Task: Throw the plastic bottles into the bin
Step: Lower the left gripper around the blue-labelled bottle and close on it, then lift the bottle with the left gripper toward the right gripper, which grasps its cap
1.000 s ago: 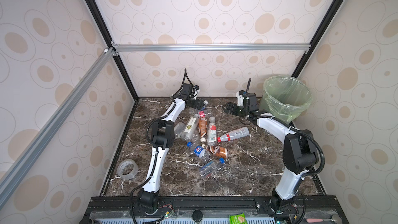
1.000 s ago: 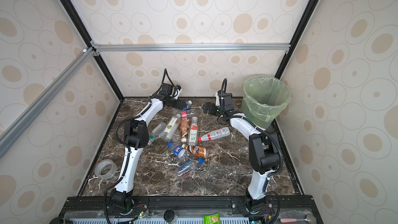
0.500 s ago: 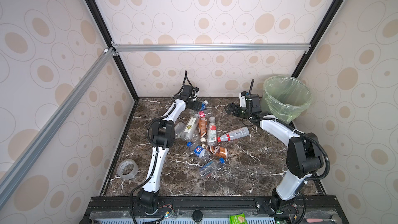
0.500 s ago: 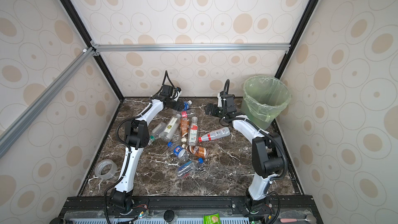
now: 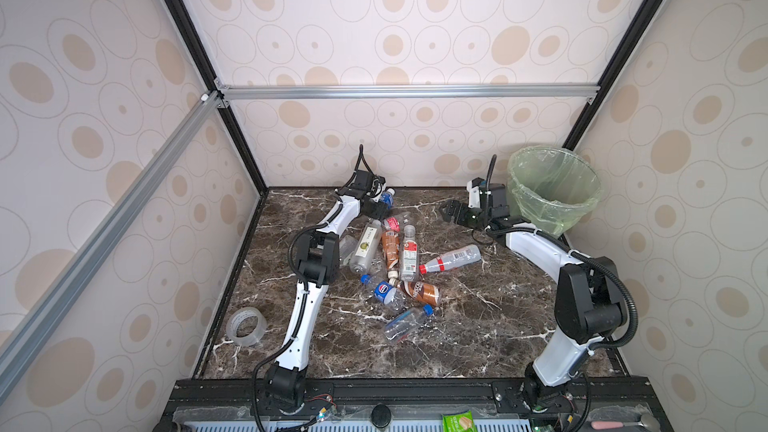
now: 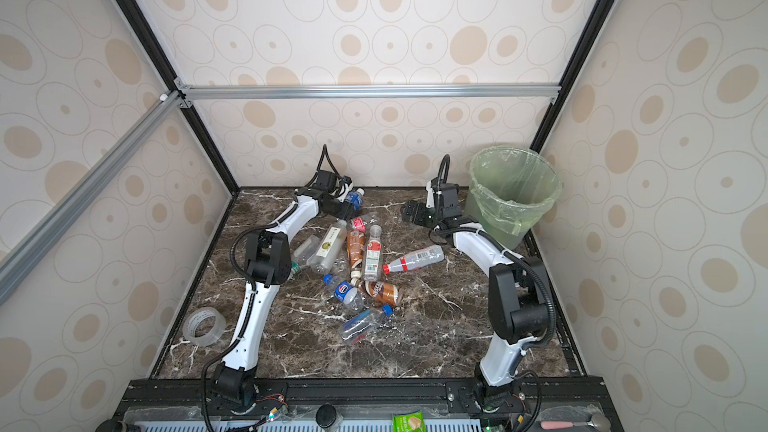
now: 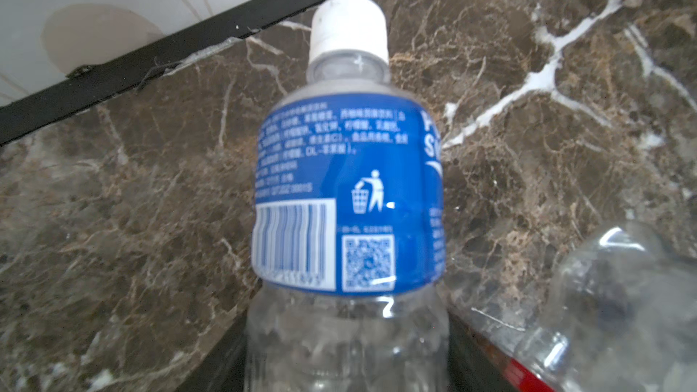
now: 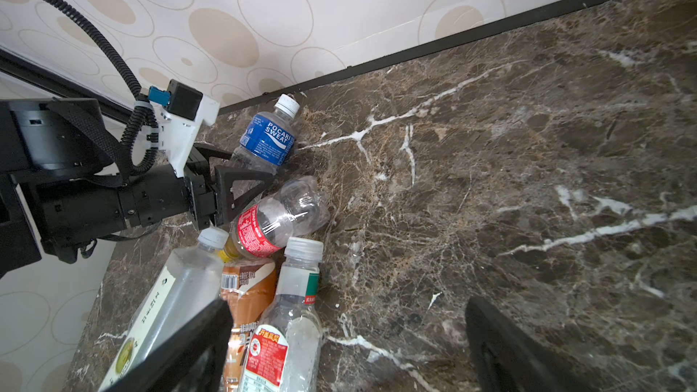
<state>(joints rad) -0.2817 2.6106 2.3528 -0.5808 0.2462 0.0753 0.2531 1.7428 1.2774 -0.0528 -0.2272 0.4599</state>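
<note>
The robot's right gripper will close on the clear bottle's blue label [image 5: 387,198] [image 8: 267,138], just below its white cap, because the left gripper holds the bottle's lower body.
A clear bottle with a blue label and white cap [image 7: 347,190] lies near the back wall, seen in both top views [image 5: 386,198] [image 6: 354,199] and in the right wrist view [image 8: 268,141]. My left gripper [image 7: 347,333] [image 5: 379,209] is shut on its clear lower body, one dark finger against each side. Several more plastic bottles [image 5: 390,251] lie heaped mid-table. My right gripper [image 5: 446,211] [image 8: 347,307] hovers open and empty above bare marble beside the heap, left of the bin [image 5: 590,197], which stands in the back right corner.
A red-capped bottle [image 5: 451,259] lies alone right of the heap. A clear roll of tape [image 5: 246,327] sits near the front left edge. The black frame rail [image 7: 211,39] and papered wall run just behind the held bottle.
My left gripper's jaws have closed in from wide open onto the blue-labelled bottle. The right gripper has drifted slightly right, still open.
</note>
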